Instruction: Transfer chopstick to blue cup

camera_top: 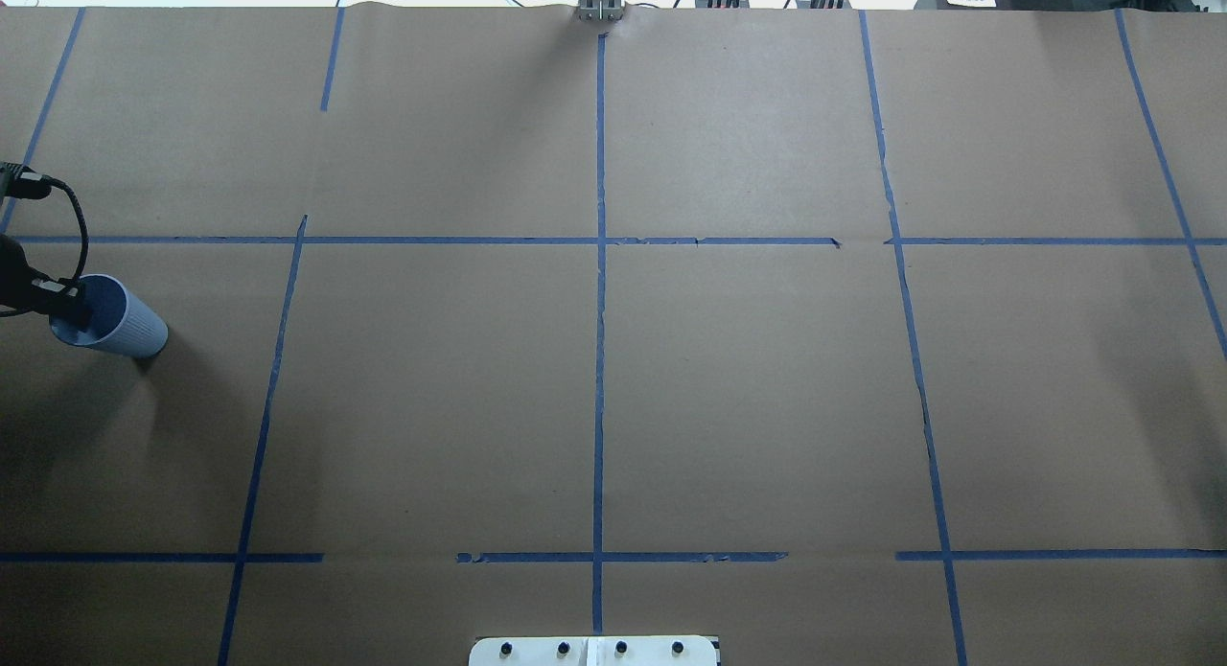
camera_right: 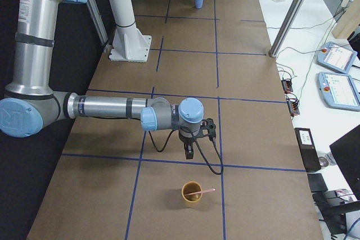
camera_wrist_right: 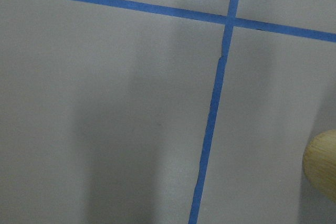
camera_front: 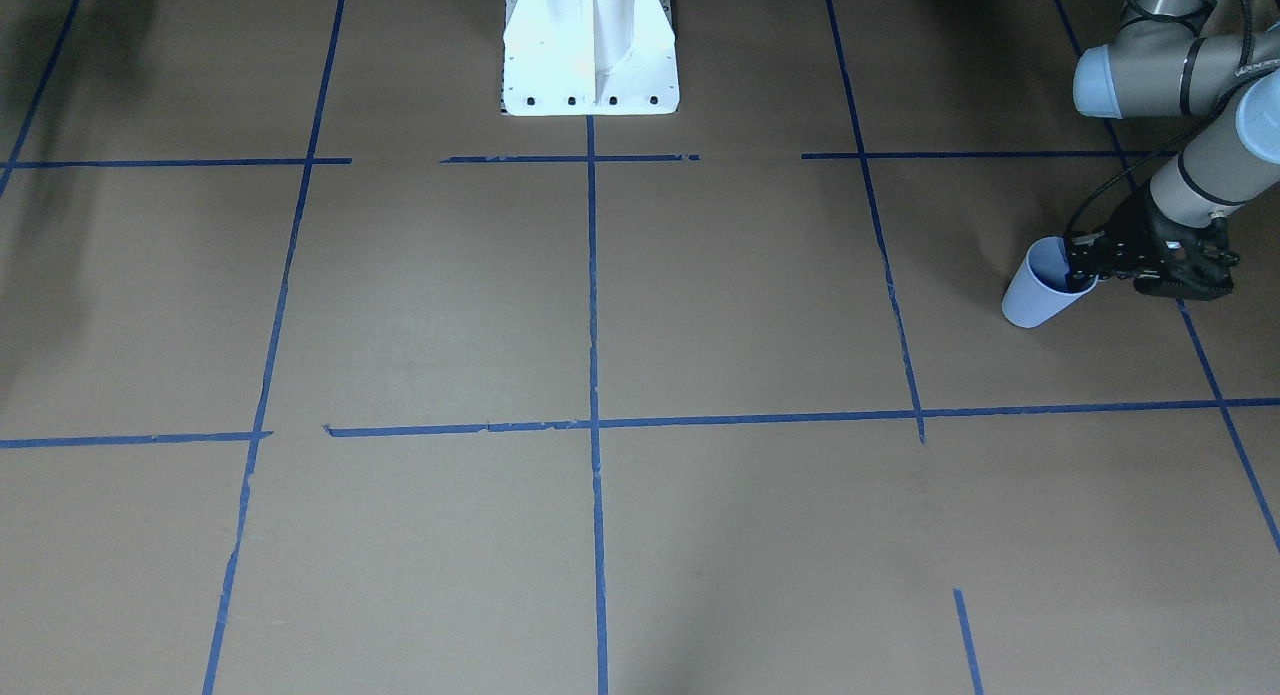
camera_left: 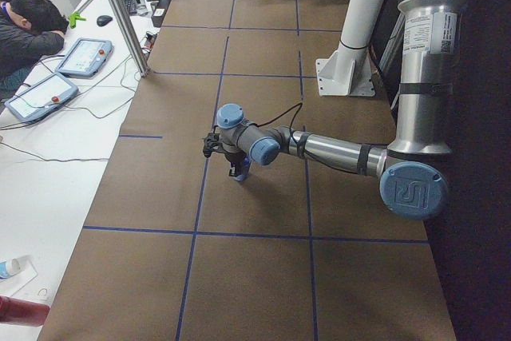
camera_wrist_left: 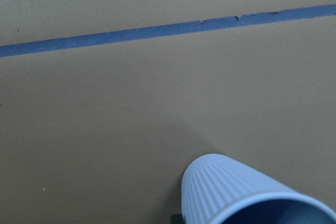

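The left gripper should release the blue cup on the blue tape line running out from the white robot base point(camera_front: 596, 299).
The blue cup point(camera_front: 1038, 293) stands at the table's far left end and also shows in the overhead view point(camera_top: 120, 321), the left side view point(camera_left: 242, 169) and the left wrist view point(camera_wrist_left: 247, 195). My left gripper point(camera_front: 1082, 271) is at the cup's rim, with fingers point(camera_top: 69, 302) straddling the wall, shut on it. A pale pink chopstick point(camera_right: 201, 193) leans in a tan wooden cup point(camera_right: 191, 194), whose edge shows in the right wrist view point(camera_wrist_right: 321, 165). My right gripper point(camera_right: 189, 151) hangs a little behind that cup. I cannot tell if it is open or shut.
The white robot base point(camera_front: 590, 50) stands at the table's middle edge. Blue tape lines point(camera_top: 599, 292) grid the brown paper. An operator point(camera_left: 28, 29) and tablets point(camera_left: 84, 55) are at a side bench, and the same tablets point(camera_right: 337, 57) show in the right side view.
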`<act>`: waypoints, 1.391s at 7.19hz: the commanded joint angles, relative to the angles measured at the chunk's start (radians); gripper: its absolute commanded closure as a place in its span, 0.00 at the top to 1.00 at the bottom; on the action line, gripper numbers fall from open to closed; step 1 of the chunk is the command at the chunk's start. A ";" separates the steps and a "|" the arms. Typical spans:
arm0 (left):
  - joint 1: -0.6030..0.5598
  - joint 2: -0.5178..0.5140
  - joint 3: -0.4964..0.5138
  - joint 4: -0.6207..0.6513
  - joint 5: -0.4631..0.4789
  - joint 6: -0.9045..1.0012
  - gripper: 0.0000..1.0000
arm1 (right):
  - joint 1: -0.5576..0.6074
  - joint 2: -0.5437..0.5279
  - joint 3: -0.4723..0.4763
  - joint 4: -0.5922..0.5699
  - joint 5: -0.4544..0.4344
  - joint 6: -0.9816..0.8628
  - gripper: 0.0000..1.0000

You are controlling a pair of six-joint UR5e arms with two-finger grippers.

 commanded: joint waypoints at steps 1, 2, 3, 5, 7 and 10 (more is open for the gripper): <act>0.000 -0.067 -0.012 0.007 -0.004 -0.095 0.00 | 0.000 0.000 0.001 0.000 0.001 0.000 1.00; 0.023 -0.129 -0.014 0.006 -0.006 -0.179 0.00 | 0.000 0.000 -0.001 -0.001 0.000 0.000 1.00; 0.099 -0.206 -0.023 0.007 -0.001 -0.300 0.00 | 0.000 0.000 -0.001 -0.001 0.001 0.000 1.00; 0.318 -0.413 -0.017 0.125 0.032 -0.579 0.00 | 0.000 0.000 -0.001 -0.001 0.000 0.000 1.00; 0.446 -0.623 0.003 0.303 0.171 -0.705 0.00 | -0.001 0.000 -0.001 -0.001 0.000 0.000 1.00; 0.506 -0.784 0.147 0.308 0.219 -0.755 0.00 | -0.001 0.000 -0.002 -0.001 0.000 0.000 1.00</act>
